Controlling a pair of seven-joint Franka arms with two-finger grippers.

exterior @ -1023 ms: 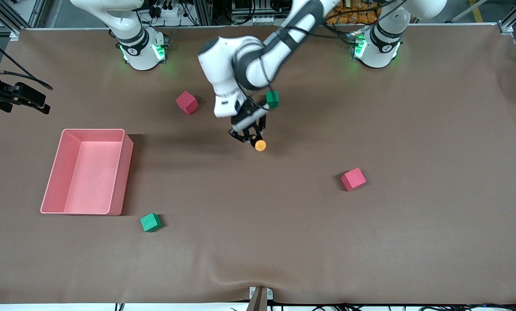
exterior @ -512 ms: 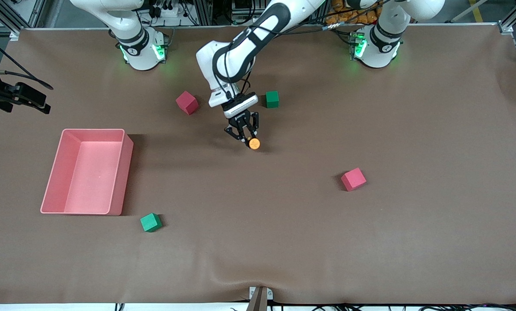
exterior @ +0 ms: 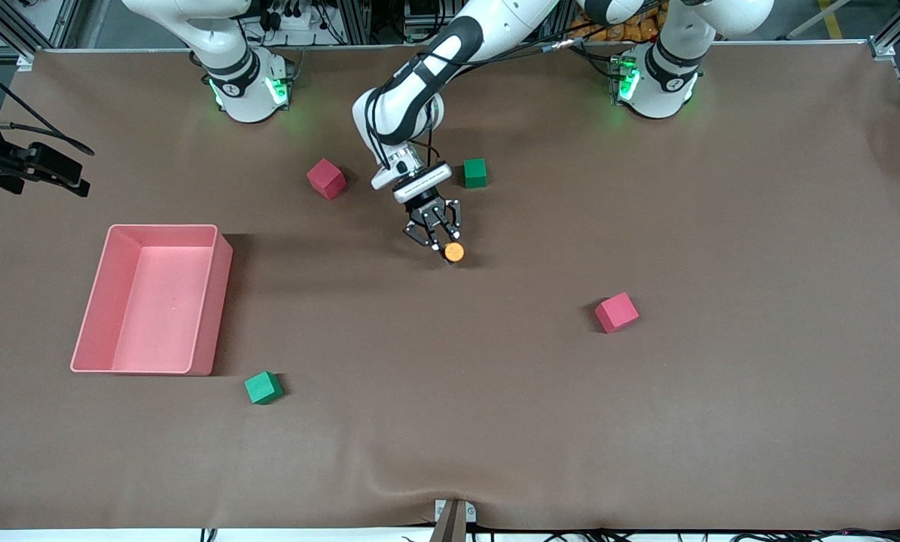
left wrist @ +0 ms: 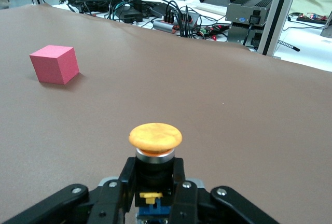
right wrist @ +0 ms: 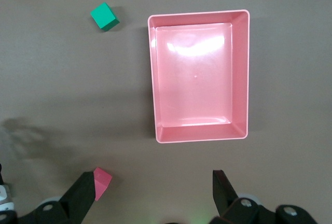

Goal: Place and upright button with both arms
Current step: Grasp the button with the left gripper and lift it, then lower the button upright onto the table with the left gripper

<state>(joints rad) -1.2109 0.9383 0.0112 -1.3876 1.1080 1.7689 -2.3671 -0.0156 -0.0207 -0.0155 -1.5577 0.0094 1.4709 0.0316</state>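
Note:
My left gripper holds the button upright. It will let go of it on the bare brown table [exterior: 457, 266] between the pink cubes.
The button [exterior: 454, 252], with a round orange cap on a black-and-blue body, is held low over the middle of the table. My left gripper [exterior: 440, 242] is shut on its body, and the cap points up. The left wrist view shows the button [left wrist: 155, 136] clamped between the black fingers [left wrist: 182, 187] of the left gripper [left wrist: 154, 180]. I cannot tell whether it touches the table. My right gripper [right wrist: 153, 180] stands open and empty, high over the pink bin's end of the table. The front view shows part of it at the left edge.
A pink bin [exterior: 220, 301] sits toward the right arm's end. Pink cubes [exterior: 326, 178] [exterior: 616, 312] and green cubes [exterior: 475, 172] [exterior: 263, 388] lie scattered around. The right wrist view shows the bin [right wrist: 153, 105], a green cube [right wrist: 104, 16] and a pink cube [right wrist: 102, 180].
The left arm's forearm has drawn back toward its base and the wrist has turned and come lower. The button stays in the grip at about the same spot. The right arm waits.

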